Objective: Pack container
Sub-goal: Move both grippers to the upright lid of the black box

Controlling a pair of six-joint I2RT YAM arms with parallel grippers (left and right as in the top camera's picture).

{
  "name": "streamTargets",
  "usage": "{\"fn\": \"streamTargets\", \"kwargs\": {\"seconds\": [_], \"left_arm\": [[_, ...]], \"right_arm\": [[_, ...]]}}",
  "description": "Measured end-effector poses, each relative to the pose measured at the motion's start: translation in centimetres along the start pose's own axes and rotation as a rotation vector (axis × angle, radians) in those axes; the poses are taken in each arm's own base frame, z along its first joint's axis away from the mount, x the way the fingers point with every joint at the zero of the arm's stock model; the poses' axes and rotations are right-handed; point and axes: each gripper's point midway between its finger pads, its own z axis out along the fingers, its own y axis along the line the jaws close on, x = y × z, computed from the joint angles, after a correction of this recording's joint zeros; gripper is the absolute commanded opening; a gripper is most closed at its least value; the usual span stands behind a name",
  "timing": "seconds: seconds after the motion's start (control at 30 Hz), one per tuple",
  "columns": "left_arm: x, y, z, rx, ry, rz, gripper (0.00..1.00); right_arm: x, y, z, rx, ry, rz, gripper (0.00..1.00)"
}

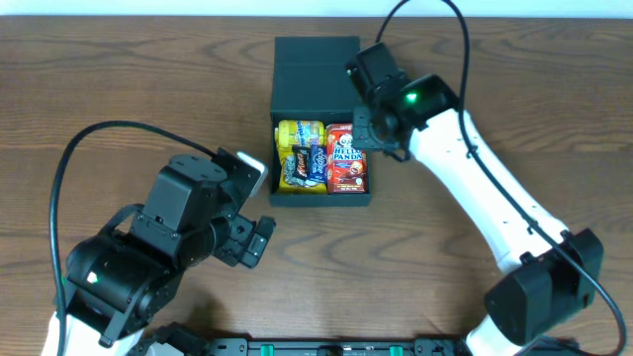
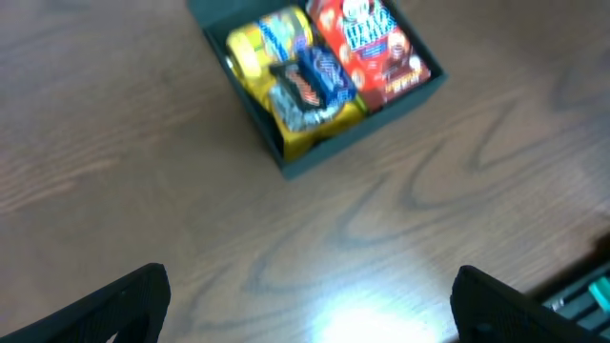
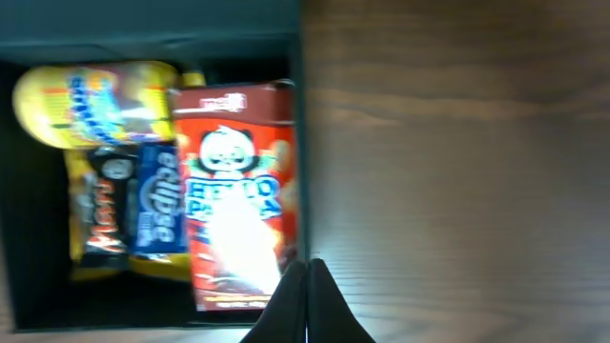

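The left gripper of mine should next move beside the flap lid's side edge (image 1: 270,105) (image 2: 194,11), near the black container's back corner by the yellow packet, and close there.
The black container (image 1: 318,201) sits open at the table's middle, its flap lid (image 1: 315,74) lying flat behind it. Inside are a yellow packet (image 1: 298,133), a dark and a blue wrapped bar (image 1: 307,163) on top of it, and a red Hello Panda box (image 1: 346,158). The same contents show in the left wrist view (image 2: 315,71) and the right wrist view (image 3: 233,181). My right gripper (image 3: 307,286) is shut and empty, hovering over the container's right wall (image 3: 297,143). My left gripper (image 2: 310,300) is open and empty over bare table, in front of the container.
Brown wood-grain table (image 1: 119,79) all round. The right arm (image 1: 475,188) stretches from the front right to the container. The left arm's body (image 1: 168,237) sits at the front left. A black rail (image 1: 326,346) runs along the front edge.
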Motion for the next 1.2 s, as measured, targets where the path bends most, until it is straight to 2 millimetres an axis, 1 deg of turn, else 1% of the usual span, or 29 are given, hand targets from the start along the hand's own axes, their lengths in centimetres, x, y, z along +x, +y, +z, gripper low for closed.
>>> {"fn": "streamTargets", "kwargs": {"seconds": [0.13, 0.2, 0.23, 0.3, 0.33, 0.37, 0.4, 0.47, 0.5, 0.53, 0.57, 0.63, 0.7, 0.73, 0.83, 0.9, 0.93, 1.03, 1.13, 1.2], "left_arm": [[-1.9, 0.1, 0.2, -0.003, -0.067, 0.001, 0.95], [-3.4, 0.3, 0.7, -0.017, -0.107, -0.001, 0.95], [-4.1, 0.6, 1.2, -0.028, -0.122, -0.002, 1.00], [-5.4, 1.1, 2.2, -0.052, -0.138, -0.022, 0.72], [-6.2, 1.6, 3.0, -0.075, -0.148, -0.038, 0.50], [-6.9, 2.2, 3.9, -0.099, -0.153, -0.064, 0.34], [-7.4, 2.9, 4.8, -0.121, -0.155, -0.088, 0.30], [-8.5, 4.6, 6.6, -0.164, -0.165, -0.157, 0.29], [-9.0, 5.6, 7.5, -0.184, -0.169, -0.197, 0.22], [-9.4, 7.0, 8.8, -0.210, -0.171, -0.247, 0.10], [-9.3, 8.8, 10.4, -0.244, -0.157, -0.319, 0.06], [-10.2, 11.5, 12.8, -0.282, -0.180, -0.391, 0.06], [-10.6, 13.2, 15.1, -0.303, -0.191, -0.439, 0.06], [-10.5, 14.1, 16.4, -0.314, -0.186, -0.466, 0.05], [-10.0, 15.2, 19.4, -0.321, -0.171, -0.526, 0.06], [-9.2, 15.5, 21.6, -0.312, -0.142, -0.566, 0.06], [-8.8, 15.6, 22.4, -0.300, -0.129, -0.582, 0.06], [-7.5, 16.1, 25.5, -0.223, -0.093, -0.691, 0.06], [-5.6, 17.5, 27.6, -0.150, -0.050, -0.829, 0.06], [-4.6, 18.4, 28.6, -0.110, -0.026, -0.893, 0.05]], "right_arm": [[-0.9, -1.2, 0.3, 0.007, -0.007, -0.004, 0.02], [-2.0, -1.8, 0.6, -0.009, -0.030, 0.005, 0.02], [-2.7, -2.2, 0.8, -0.019, -0.043, 0.012, 0.01], [-3.9, -2.9, 1.2, -0.040, -0.064, 0.028, 0.01], [-4.7, -3.6, 1.6, -0.054, -0.073, 0.042, 0.02], [-5.3, -4.2, 2.0, -0.063, -0.076, 0.057, 0.02], [-5.7, -4.7, 2.5, -0.070, -0.077, 0.070, 0.02], [-6.7, -5.8, 3.6, -0.087, -0.079, 0.095, 0.02], [-7.1, -6.3, 4.2, -0.095, -0.079, 0.107, 0.02], [-7.7, -7.2, 5.3, -0.107, -0.078, 0.122, 0.02], [-7.9, -7.5, 6.1, -0.113, -0.070, 0.127, 0.01], [-8.7, -7.8, 7.9, -0.153, -0.072, 0.133, 0.02], [-9.0, -7.6, 9.4, -0.189, -0.062, 0.130, 0.01], [-9.1, -7.5, 10.1, -0.205, -0.057, 0.130, 0.01], [-9.2, -6.9, 12.1, -0.255, -0.043, 0.129, 0.01], [-9.3, -6.4, 13.4, -0.297, -0.035, 0.127, 0.02], [-9.3, -6.1, 14.0, -0.318, -0.028, 0.126, 0.01], [-9.2, -5.1, 15.6, -0.397, -0.011, 0.124, 0.01], [-9.8, -4.0, 16.0, -0.463, -0.031, 0.113, 0.01], [-10.3, -3.6, 16.1, -0.489, -0.054, 0.110, 0.01]]}}
